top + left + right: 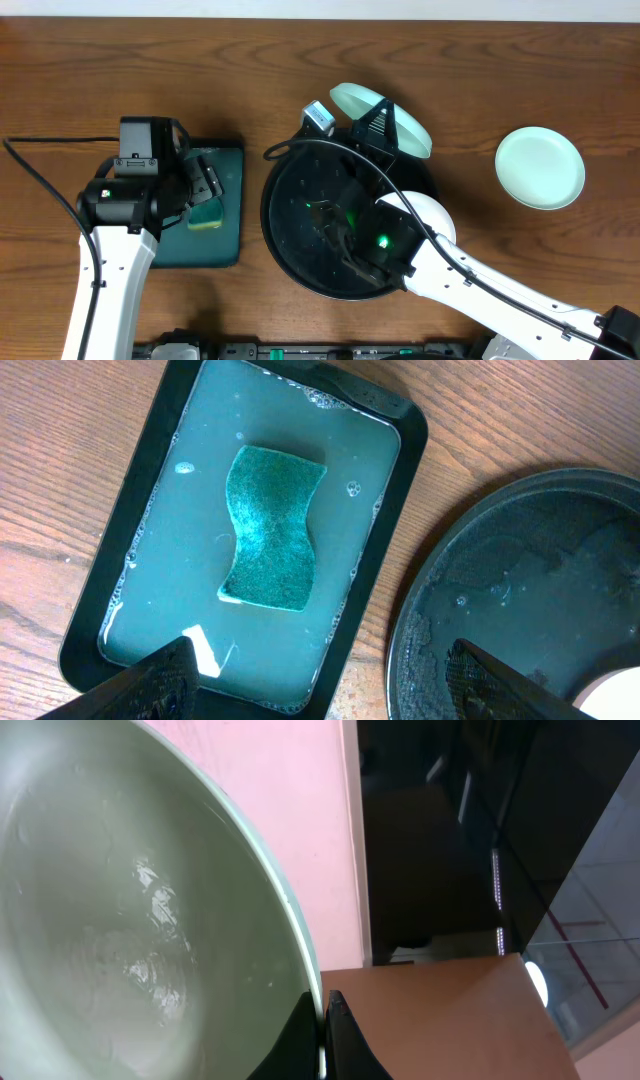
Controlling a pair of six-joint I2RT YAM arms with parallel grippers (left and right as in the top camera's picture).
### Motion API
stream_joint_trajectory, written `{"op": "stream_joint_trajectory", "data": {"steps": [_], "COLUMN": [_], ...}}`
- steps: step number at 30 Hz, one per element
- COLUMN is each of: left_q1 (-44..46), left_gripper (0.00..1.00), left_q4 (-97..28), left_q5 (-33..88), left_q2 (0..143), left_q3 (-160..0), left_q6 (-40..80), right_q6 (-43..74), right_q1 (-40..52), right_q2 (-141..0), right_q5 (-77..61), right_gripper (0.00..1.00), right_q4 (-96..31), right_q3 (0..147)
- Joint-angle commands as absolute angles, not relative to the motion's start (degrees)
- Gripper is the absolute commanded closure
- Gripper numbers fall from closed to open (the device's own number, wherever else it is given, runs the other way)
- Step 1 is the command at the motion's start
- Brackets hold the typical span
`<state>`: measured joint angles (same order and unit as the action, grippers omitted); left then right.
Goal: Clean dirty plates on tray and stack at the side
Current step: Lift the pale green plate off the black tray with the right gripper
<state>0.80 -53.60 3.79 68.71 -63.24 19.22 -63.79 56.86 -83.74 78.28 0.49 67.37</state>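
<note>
The robot's right gripper will let go of the pale mint-green plate on top of the other mint-green plate (539, 167) on the bare wood.
My right gripper (383, 122) is shut on the rim of a pale mint-green plate (400, 118) and holds it tilted above the far edge of the round black tray (290, 235). In the right wrist view the fingers (322, 1020) pinch this wet plate's rim (150, 920). A white plate (432, 213) lies on the tray, partly under my right arm; its edge also shows in the left wrist view (612, 697). A second mint-green plate (540, 167) sits on the bare wood at the right. My left gripper (205, 185) is open and empty (320, 660) above the sponge tray.
A rectangular dark green tray (385, 510) holds soapy water and a teal sponge (272, 527), just left of the black tray (480, 570). The sponge also shows in the overhead view (208, 214). A cable (40, 175) runs across the left of the table.
</note>
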Motion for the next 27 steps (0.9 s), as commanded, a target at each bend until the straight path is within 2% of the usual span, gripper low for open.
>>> {"op": "stream_joint_trajectory", "data": {"steps": [1,8,11,13,22,24,27], "left_q1": [0.71,0.71,0.71,0.71,0.71,0.71,0.71], "left_gripper": [0.2,0.2,0.2,0.2,0.2,0.2,0.2], "left_q4": [-53.67,-53.67,-53.63,-53.69,-53.47,-53.69,-53.63], "left_q5": [3.86,3.86,3.84,3.86,3.86,3.86,3.86], "left_q2": [68.9,68.9,68.9,68.9,68.9,68.9,68.9], "left_q3": [-63.33,-63.33,-63.33,-63.33,-63.33,-63.33,-63.33], "left_q6": [18.68,18.68,18.68,18.68,18.7,18.68,18.7], "right_q6": [-64.4,-64.05,-60.23,-62.46,-54.0,-48.16,-27.33], "right_q1": [57.47,57.45,56.53,56.75,59.02,59.35,57.25], "right_q2": [-83.15,-83.15,-83.29,-83.37,-83.59,-83.37,-83.35], "right_q5": [79.72,79.66,77.52,81.08,76.93,75.75,55.66], "right_gripper": [0.99,0.99,0.99,0.99,0.99,0.99,0.99], "right_q4": [0.69,0.69,-0.32,-0.78,-2.96,-3.05,-18.44], "right_q3": [67.68,67.68,67.66,67.66,67.66,67.66,67.66]}}
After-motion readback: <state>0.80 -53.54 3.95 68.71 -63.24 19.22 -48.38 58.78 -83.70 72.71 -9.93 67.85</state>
